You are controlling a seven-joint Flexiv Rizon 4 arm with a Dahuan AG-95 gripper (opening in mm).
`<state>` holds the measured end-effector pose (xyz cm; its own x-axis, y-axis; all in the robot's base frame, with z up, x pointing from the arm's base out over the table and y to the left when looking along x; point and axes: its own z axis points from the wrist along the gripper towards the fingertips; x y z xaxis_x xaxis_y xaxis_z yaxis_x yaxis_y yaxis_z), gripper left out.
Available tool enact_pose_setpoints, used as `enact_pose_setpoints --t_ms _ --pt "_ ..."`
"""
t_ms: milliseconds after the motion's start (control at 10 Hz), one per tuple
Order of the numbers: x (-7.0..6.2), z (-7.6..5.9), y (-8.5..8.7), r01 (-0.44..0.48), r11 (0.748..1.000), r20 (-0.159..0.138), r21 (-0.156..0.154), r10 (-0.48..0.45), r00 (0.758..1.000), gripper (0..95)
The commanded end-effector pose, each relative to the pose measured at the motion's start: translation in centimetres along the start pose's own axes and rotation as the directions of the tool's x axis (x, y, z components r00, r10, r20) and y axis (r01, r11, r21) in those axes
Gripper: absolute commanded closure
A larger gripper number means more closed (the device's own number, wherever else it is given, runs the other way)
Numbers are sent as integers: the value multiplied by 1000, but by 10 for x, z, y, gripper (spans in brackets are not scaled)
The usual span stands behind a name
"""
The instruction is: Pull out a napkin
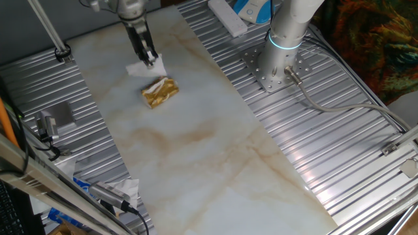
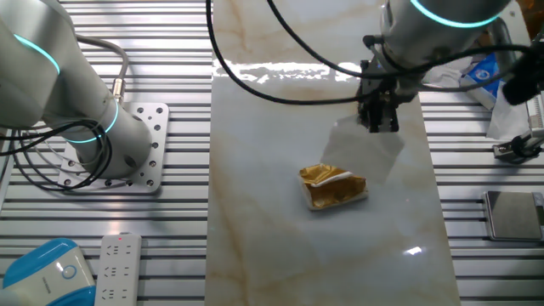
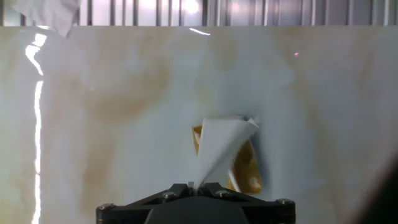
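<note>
My gripper is going to let go of the white napkin on the marble top, just in front of the gold packet (image 1: 167, 112) (image 3: 179, 154).
The white napkin (image 3: 219, 149) hangs from my gripper (image 3: 198, 186), which is shut on its upper edge. In the hand view it drapes down over the gold packet (image 3: 247, 167) on the marble top below. In one fixed view the gripper (image 1: 149, 60) holds the napkin (image 1: 145, 68) just above and behind the gold packet (image 1: 160, 92). In the other fixed view the gripper (image 2: 379, 126) is up and to the right of the packet (image 2: 333, 188), and the thin napkin (image 2: 367, 146) hangs below it, faint against the marble.
The marble slab (image 1: 196, 150) lies between ribbed metal panels. The arm's base (image 1: 277, 62) stands to the right of the slab. A white power strip (image 1: 227, 17) lies at the back. A white paper wad with blue items (image 1: 98, 192) lies at the front left.
</note>
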<state>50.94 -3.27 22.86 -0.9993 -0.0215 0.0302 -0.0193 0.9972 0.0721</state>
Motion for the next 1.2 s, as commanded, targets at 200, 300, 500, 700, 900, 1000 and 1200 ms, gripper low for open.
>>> enact_pose_setpoints --t_ms 200,300,500,700,900,1000,1200 --pt "-9 13 34 -23 1000 -6 10 23 1000 950" --pt "-10 16 44 -33 999 -3 11 33 999 950" --pt "-17 22 60 -47 999 -2 14 47 999 950" --pt "-22 22 70 -56 998 -5 13 56 998 950" --pt "-27 23 84 -68 998 -3 18 68 998 950" --pt "-28 26 90 -76 997 0 16 76 997 950" --pt "-29 29 94 -94 996 1 4 94 996 0"
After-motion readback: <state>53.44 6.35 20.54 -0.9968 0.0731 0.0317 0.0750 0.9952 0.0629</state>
